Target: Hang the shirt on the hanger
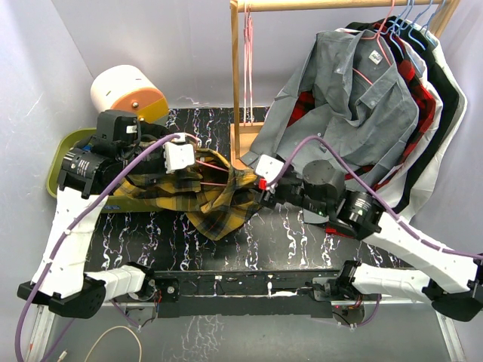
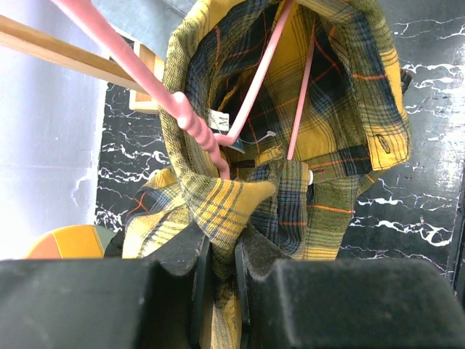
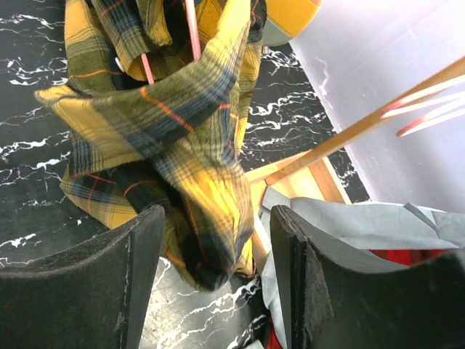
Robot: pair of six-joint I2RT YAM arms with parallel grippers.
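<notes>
My right gripper should move in and pinch the cloth (image 3: 190,164) just below the shirt's collar, as its fingers are around only the shirt's lower tip, away from the hanger.
The yellow, black and green plaid shirt (image 1: 215,197) hangs bunched above the black marbled table (image 1: 249,241), mid-left. My left gripper (image 1: 183,167) is shut on a fold of it; the pinched cloth (image 2: 225,211) shows between the jaws in the left wrist view. The pink hanger (image 2: 247,109) sits inside the shirt's open collar, with one arm and its ribbed hook (image 2: 190,120) showing; thin pink bars (image 1: 213,172) also show from above. My right gripper (image 1: 260,190) is open beside the shirt's hanging edge (image 3: 196,145), its jaws either side of the cloth's lower tip without closing.
A wooden rack (image 1: 243,83) stands at the back with a grey shirt (image 1: 347,98), a red-and-black plaid shirt (image 1: 423,105) and dark clothes on blue and pink hangers. A round orange-and-white object (image 1: 128,92) and a green tray (image 1: 68,147) sit at the left.
</notes>
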